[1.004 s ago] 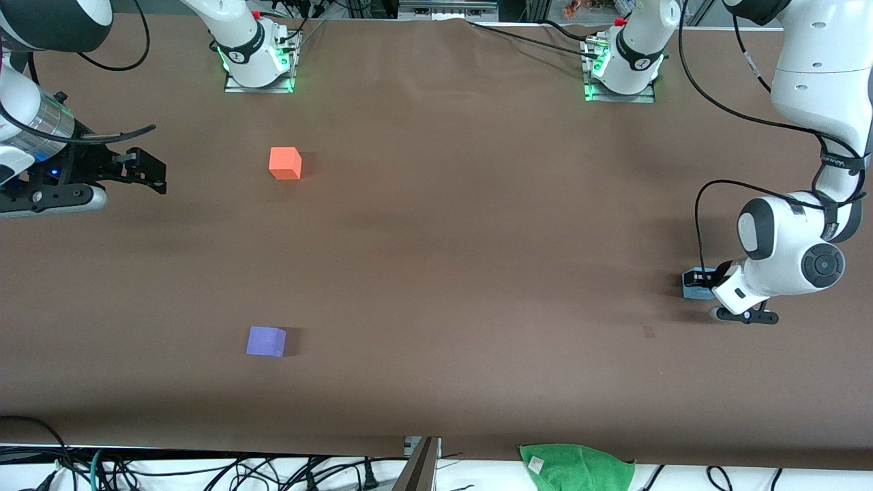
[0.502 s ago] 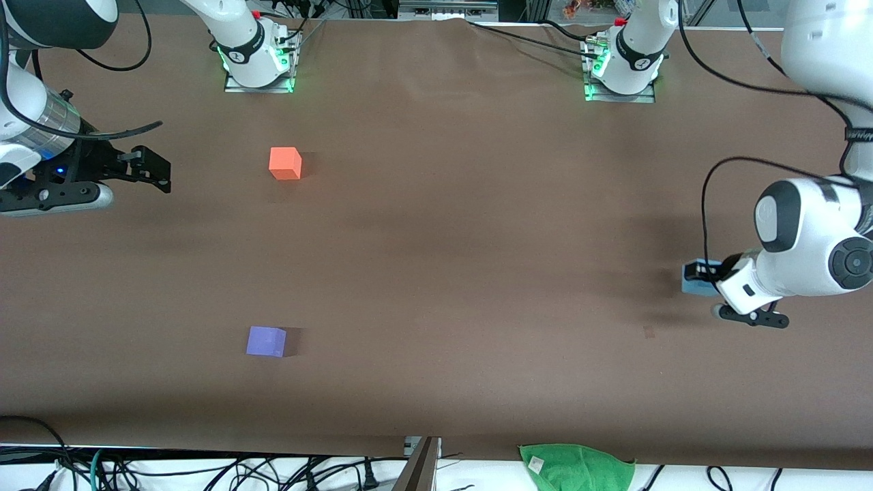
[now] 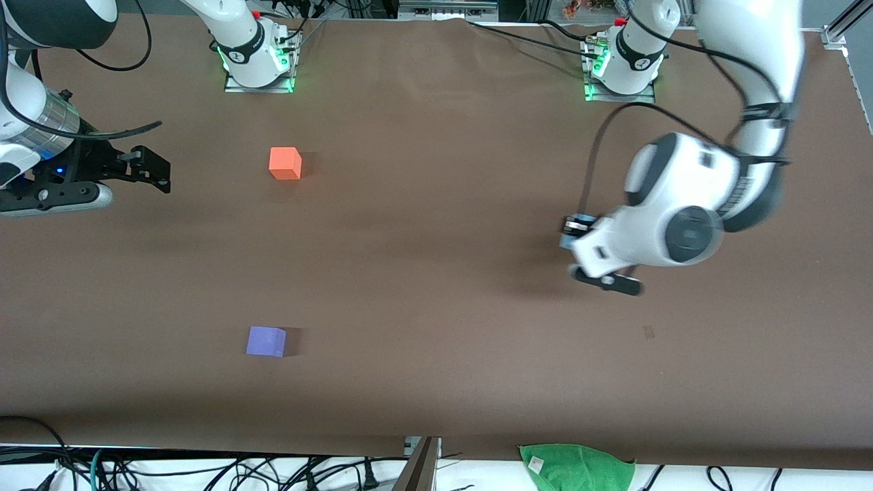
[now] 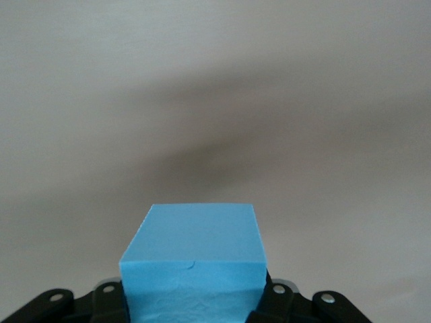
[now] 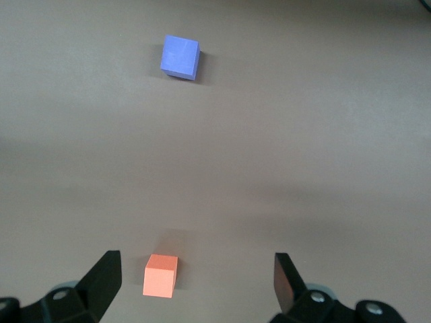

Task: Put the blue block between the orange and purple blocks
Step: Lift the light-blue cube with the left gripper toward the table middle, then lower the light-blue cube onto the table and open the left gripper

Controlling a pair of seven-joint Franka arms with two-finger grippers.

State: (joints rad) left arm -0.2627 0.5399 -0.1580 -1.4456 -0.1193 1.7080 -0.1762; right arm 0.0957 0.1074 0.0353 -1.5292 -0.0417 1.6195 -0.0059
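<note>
My left gripper needs to set the blue block on the bare table halfway [image 3: 448, 243] between it and the orange block.
The blue block [image 4: 192, 256] is clamped in my left gripper [image 4: 192, 299], which is shut on it. In the front view the left gripper [image 3: 571, 233] hangs in the air over bare table toward the left arm's end, and a sliver of the blue block [image 3: 565, 240] shows at its fingers. The orange block [image 3: 285, 164] sits toward the right arm's end, with the purple block [image 3: 266, 341] nearer the front camera. My right gripper [image 3: 162, 176] waits open beside the orange block. Its wrist view shows the orange block [image 5: 161, 275] and the purple block [image 5: 180, 57] past the open right gripper [image 5: 196, 262].
A green cloth [image 3: 576, 467] lies at the table edge nearest the front camera, among cables. The two arm bases [image 3: 258, 61] [image 3: 620, 68] stand along the edge farthest from it. A small dark mark [image 3: 648, 332] shows on the brown table.
My left gripper has risen off the table with the blue block and swung toward the middle of the table. The right arm has barely moved.
</note>
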